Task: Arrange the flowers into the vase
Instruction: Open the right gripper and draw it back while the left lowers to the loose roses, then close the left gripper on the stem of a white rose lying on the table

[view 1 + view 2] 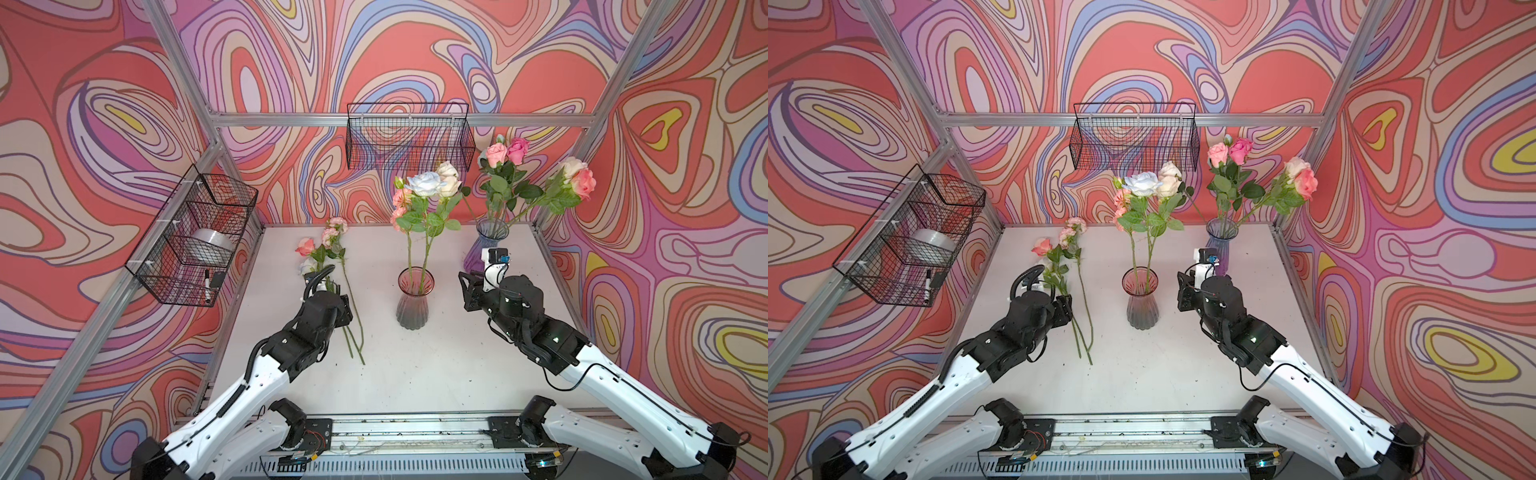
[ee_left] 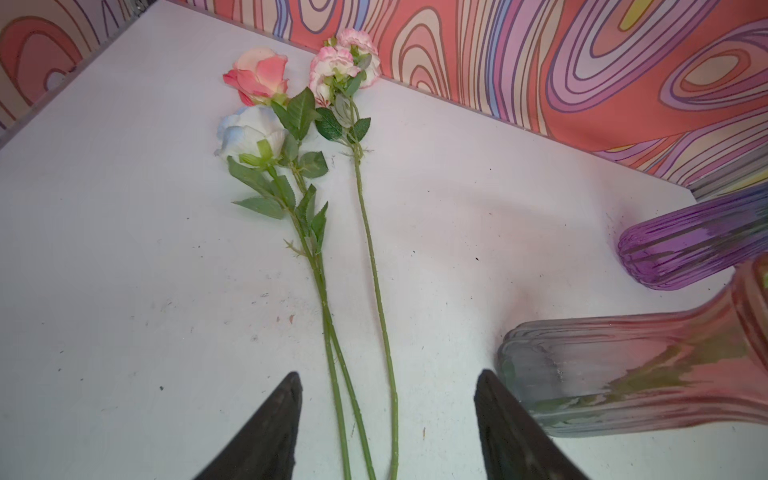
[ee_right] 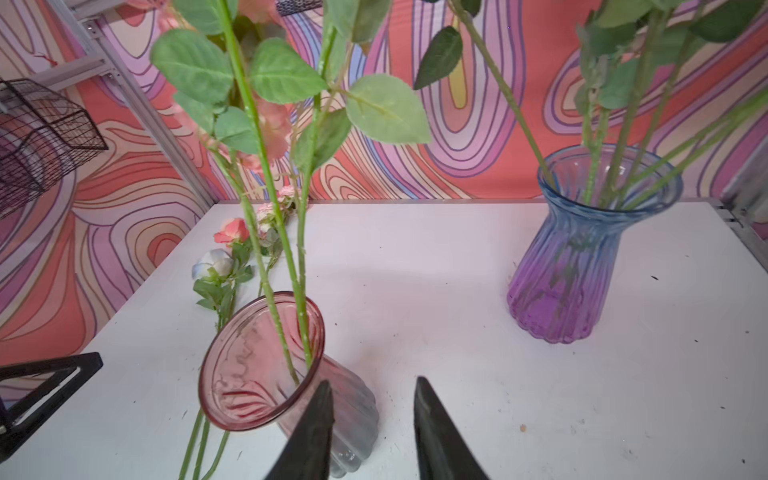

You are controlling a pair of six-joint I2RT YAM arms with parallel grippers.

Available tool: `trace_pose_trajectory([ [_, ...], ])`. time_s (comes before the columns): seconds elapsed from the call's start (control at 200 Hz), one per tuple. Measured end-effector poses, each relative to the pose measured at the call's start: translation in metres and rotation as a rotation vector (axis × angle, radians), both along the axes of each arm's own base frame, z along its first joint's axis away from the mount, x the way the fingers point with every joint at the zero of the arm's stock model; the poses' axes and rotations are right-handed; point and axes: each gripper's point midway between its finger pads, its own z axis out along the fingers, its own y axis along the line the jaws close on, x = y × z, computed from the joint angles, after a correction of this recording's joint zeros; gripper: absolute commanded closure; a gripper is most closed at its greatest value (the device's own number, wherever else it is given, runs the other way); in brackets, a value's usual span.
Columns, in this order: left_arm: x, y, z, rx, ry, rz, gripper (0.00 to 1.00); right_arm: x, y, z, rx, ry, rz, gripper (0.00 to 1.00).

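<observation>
Next, my left gripper goes to the white-blue rose's stem (image 1: 331,286) (image 2: 320,272), just below its lowest leaves, and closes there.
Three flowers lie on the white table at the left: a coral rose (image 2: 257,75), a white-blue rose (image 2: 249,133) and a frilly pink bloom (image 2: 345,62). Their green stems (image 1: 353,328) run toward me. My left gripper (image 2: 388,378) hovers open over the lower stems, which pass between its fingers untouched. The pink-grey vase (image 1: 414,299) stands mid-table and holds white, pale blue and pink flowers (image 1: 428,185). My right gripper (image 3: 373,382) is open and empty, just right of that vase (image 3: 257,361). A purple-blue vase (image 1: 488,245) at the back right holds pink and coral roses (image 1: 507,153).
A wire basket (image 1: 195,237) on the left wall holds a tape roll (image 1: 210,245) and a marker. Another wire basket (image 1: 409,137) hangs on the back wall. Aluminium frame posts border the table (image 1: 415,382). The purple vase (image 3: 582,257) stands beyond my right gripper.
</observation>
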Motion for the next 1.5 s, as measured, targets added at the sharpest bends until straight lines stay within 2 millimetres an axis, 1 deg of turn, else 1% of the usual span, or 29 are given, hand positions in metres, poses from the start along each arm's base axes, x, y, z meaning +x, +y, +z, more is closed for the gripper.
trace_pose_trajectory([
  [0.07,0.015,-0.004,-0.014,-0.004,0.070,-0.003,0.38,0.001,-0.004,-0.007,0.006,0.008,-0.028,0.66],
  [0.135,0.029,-0.006,-0.031,-0.008,0.143,-0.003,0.40,0.002,-0.006,-0.013,0.009,0.014,-0.043,0.66],
  [0.25,0.046,-0.012,-0.061,-0.009,0.251,-0.011,0.41,0.002,-0.008,-0.021,0.015,0.022,-0.058,0.66],
  [0.431,0.065,-0.024,-0.091,-0.010,0.352,-0.035,0.49,0.000,-0.011,-0.029,0.018,0.029,-0.068,0.66],
  [0.521,0.077,-0.026,-0.104,-0.006,0.381,-0.032,0.49,0.000,-0.011,-0.033,0.016,0.032,-0.068,0.66],
  [0.596,0.082,-0.025,-0.115,0.005,0.404,-0.024,0.51,0.000,-0.011,-0.035,0.014,0.035,-0.069,0.66],
  [0.731,0.091,-0.020,-0.138,0.037,0.456,-0.007,0.58,-0.001,-0.012,-0.041,0.018,0.042,-0.071,0.66],
  [0.836,0.094,-0.015,-0.152,0.066,0.482,0.000,0.58,-0.001,-0.012,-0.043,0.017,0.047,-0.074,0.66],
  [1.041,0.093,-0.011,-0.153,0.083,0.483,0.004,0.58,-0.001,-0.013,-0.041,0.022,0.041,-0.079,0.65],
  [1.132,0.089,-0.005,-0.147,0.088,0.456,0.018,0.58,0.000,-0.013,-0.041,0.024,0.040,-0.079,0.65],
  [1.172,0.083,0.000,-0.141,0.093,0.439,0.028,0.57,0.000,-0.012,-0.042,0.025,0.042,-0.079,0.65],
  [1.237,0.073,0.011,-0.127,0.104,0.401,0.054,0.57,0.000,-0.012,-0.042,0.026,0.044,-0.079,0.65],
  [1.342,0.073,0.025,-0.107,0.092,0.349,0.096,0.60,0.001,-0.009,-0.044,0.033,0.048,-0.072,0.65],
  [1.407,0.076,0.035,-0.105,0.088,0.343,0.127,0.61,0.002,-0.007,-0.045,0.035,0.051,-0.068,0.65],
  [1.497,0.073,0.048,-0.115,0.092,0.369,0.159,0.63,0.003,-0.004,-0.046,0.042,0.058,-0.059,0.65],
])
